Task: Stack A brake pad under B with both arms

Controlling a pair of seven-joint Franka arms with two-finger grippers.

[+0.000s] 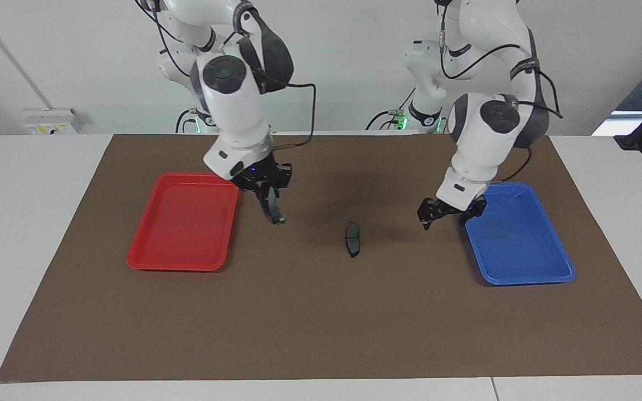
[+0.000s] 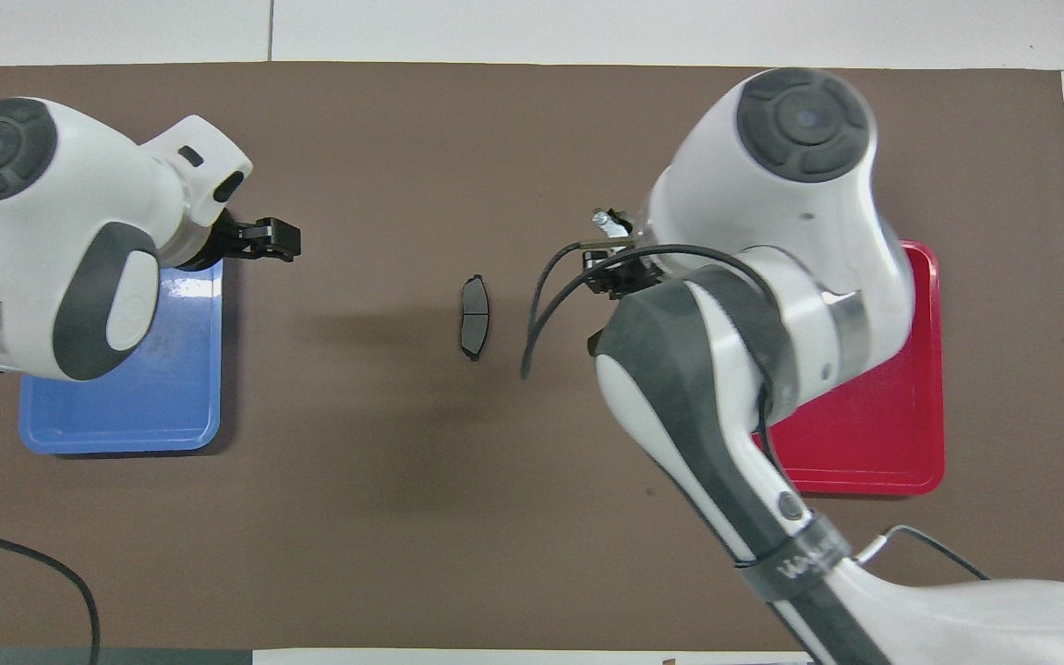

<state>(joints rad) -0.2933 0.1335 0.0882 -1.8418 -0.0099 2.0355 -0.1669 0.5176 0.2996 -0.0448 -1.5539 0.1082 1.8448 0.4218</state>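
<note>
The robot's right gripper should release B on top of the dark grey A brake pad (image 2: 475, 320), so that they are stacked on the brown mat.
The A brake pad (image 1: 352, 238), small, flat and dark grey, lies on the brown mat at the table's middle; it also shows in the overhead view (image 2: 473, 317). My right gripper (image 1: 268, 192) is shut on B (image 1: 272, 207), the longer black crescent piece, which hangs down from the fingers above the mat between the red tray and the pad. In the overhead view the right arm hides most of B. My left gripper (image 1: 448, 214) is open and empty, held well above the mat beside the blue tray, and it also shows in the overhead view (image 2: 273, 238).
A red tray (image 1: 181, 223) with nothing in it lies at the right arm's end of the mat. A blue tray (image 1: 521, 236) with nothing in it lies at the left arm's end. The brown mat (image 1: 321, 323) covers the table's middle.
</note>
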